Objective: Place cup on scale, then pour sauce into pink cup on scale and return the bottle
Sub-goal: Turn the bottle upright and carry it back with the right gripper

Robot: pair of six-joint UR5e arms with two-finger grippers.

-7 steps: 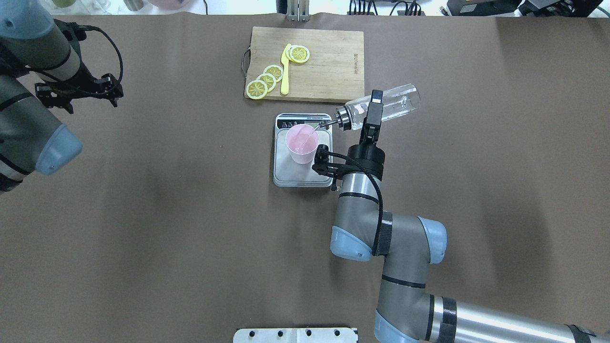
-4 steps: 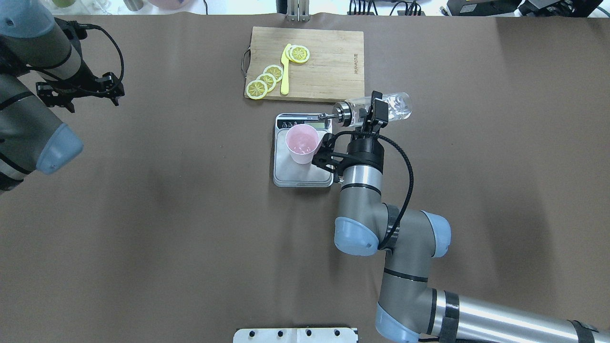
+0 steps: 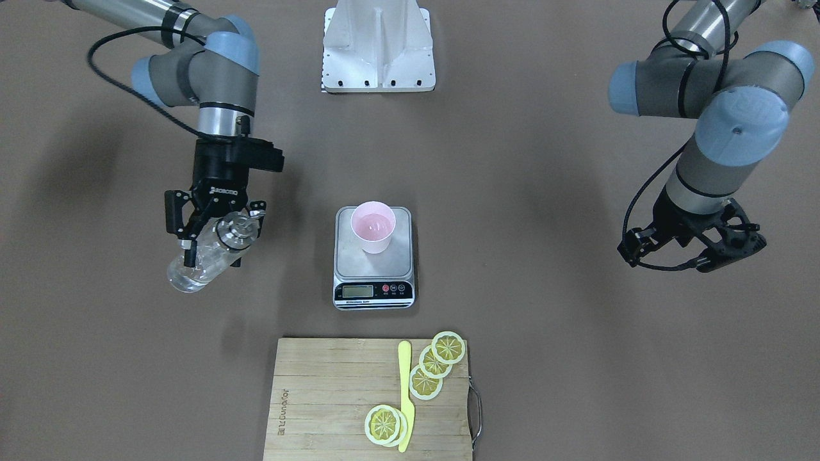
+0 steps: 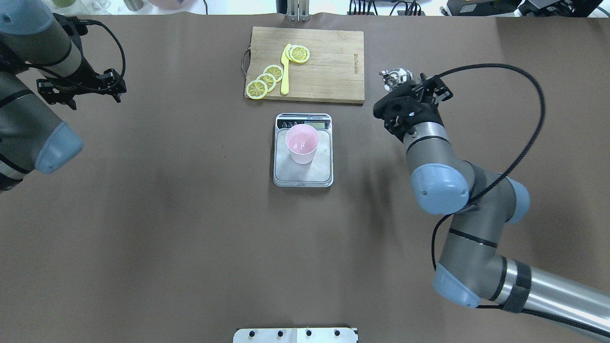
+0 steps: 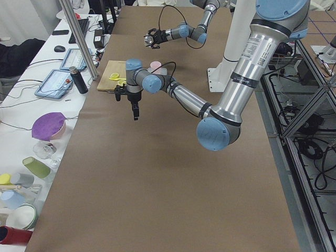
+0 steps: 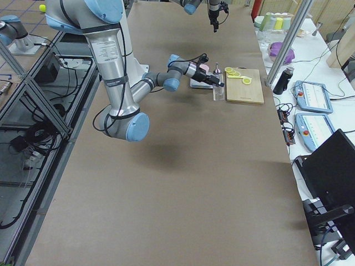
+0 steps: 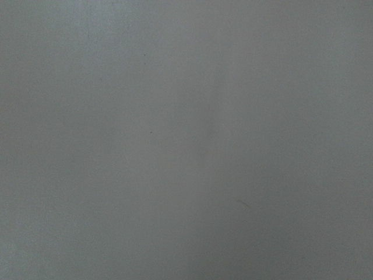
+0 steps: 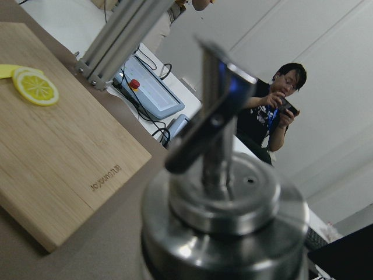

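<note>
My right gripper will let go of the glass bottle on bare table far out from the scale (image 3: 134,282), level with the scale's display.
The pink cup (image 4: 302,143) stands upright on the scale (image 4: 305,175), with a little clear sauce in its bottom; it also shows in the front view (image 3: 373,234) on the scale's steel platform (image 3: 375,267). My right gripper (image 4: 402,88) is shut on the glass bottle (image 3: 204,257), held tilted, to the right of the scale, beside the board's right end. Its metal spout cap (image 8: 224,204) fills the right wrist view. The bottle is held in the air, above the table. My left gripper (image 4: 81,93) is open and empty, far left.
A wooden cutting board (image 4: 329,66) lies just behind the scale, with lemon slices (image 4: 267,78) and a yellow knife (image 4: 285,71) on it. The robot's base plate (image 4: 295,335) is at the near table edge. A person (image 8: 280,99) stands beyond the table's far end.
The right gripper stopped pouring, turned the bottle partway back towards upright, still tilted, and carried it right and away from the scale. The left arm barely moved.
</note>
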